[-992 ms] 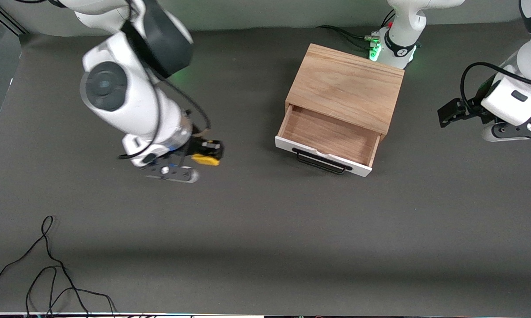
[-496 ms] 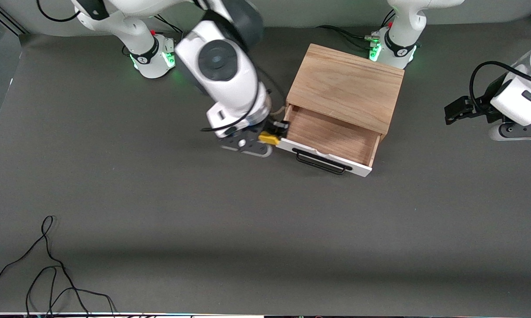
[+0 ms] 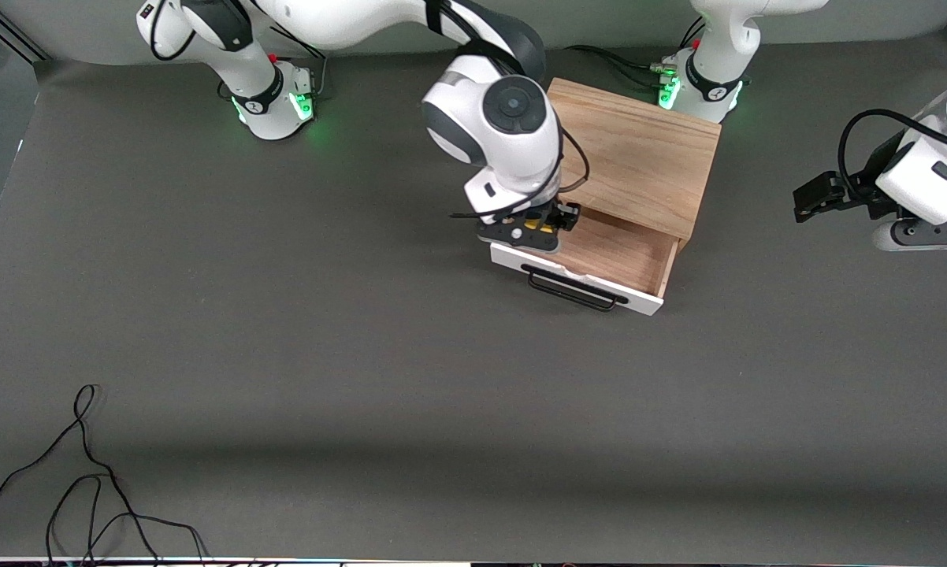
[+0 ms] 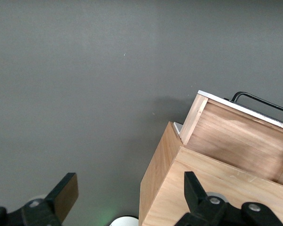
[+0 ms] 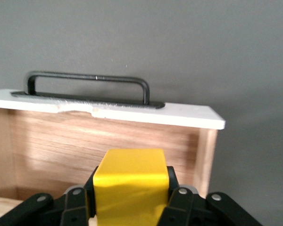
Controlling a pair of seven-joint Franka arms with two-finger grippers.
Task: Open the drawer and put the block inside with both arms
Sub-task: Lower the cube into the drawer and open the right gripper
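Note:
Next, I let go of the yellow block with my right gripper inside the open drawer (image 3: 545,254) (image 5: 128,150), close behind its white front.
The oak cabinet (image 3: 623,150) stands near the left arm's base. Its white-fronted drawer (image 3: 592,264) is pulled open, black bar handle (image 3: 572,287) toward the front camera. My right gripper (image 3: 543,227) is shut on the yellow block (image 3: 548,226) and hangs over the open drawer at its end toward the right arm. In the right wrist view the block (image 5: 131,186) sits between the fingers (image 5: 177,200), above the wood interior (image 5: 104,146). My left gripper (image 3: 816,197) is open and empty, waiting beside the cabinet at the left arm's end; its wrist view shows the cabinet (image 4: 179,188) and drawer (image 4: 240,136).
A loose black cable (image 3: 87,488) lies on the table at the corner nearest the front camera, at the right arm's end. The green-lit bases (image 3: 272,102) stand along the table's back edge. The dark grey table (image 3: 363,378) is bare in front of the drawer.
My right arm has carried the block from over the open table, toward the cabinet, to over the open drawer. The left gripper has barely moved.

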